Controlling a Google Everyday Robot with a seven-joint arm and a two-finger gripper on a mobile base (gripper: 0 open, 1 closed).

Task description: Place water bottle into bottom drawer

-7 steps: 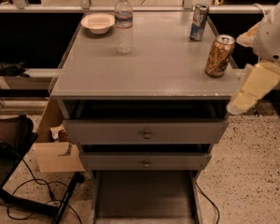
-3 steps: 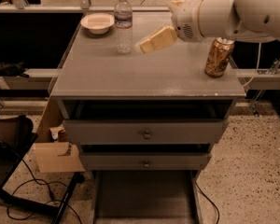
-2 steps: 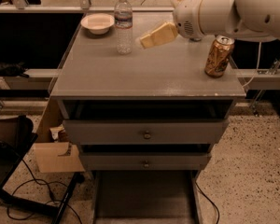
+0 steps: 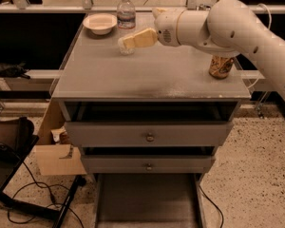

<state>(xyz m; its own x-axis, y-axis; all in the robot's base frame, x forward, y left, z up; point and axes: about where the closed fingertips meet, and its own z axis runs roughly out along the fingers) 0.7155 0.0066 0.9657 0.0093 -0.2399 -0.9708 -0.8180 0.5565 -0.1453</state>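
The robot's gripper needs to next move to the water bottle's upper half (image 4: 126,15), under the white cap, and close there.
The water bottle (image 4: 126,14), clear with a white cap and a pale label, stands upright at the back left of the grey cabinet top (image 4: 152,75). My gripper (image 4: 131,41), cream coloured at the end of the white arm (image 4: 213,23), reaches in from the right and overlaps the bottle's lower part. The bottom drawer (image 4: 147,203) is pulled out at floor level, showing a flat grey floor with nothing in it.
A white bowl (image 4: 100,23) sits just left of the bottle. A gold can (image 4: 221,66) stands at the right edge, partly behind the arm. Two upper drawers with knobs (image 4: 150,137) stand slightly open. A cardboard box (image 4: 57,151) and cables lie at the left.
The arm has swung from the cabinet's right side across the top to the left. The gripper is still open at the bottle's lower part. The bottle has not moved.
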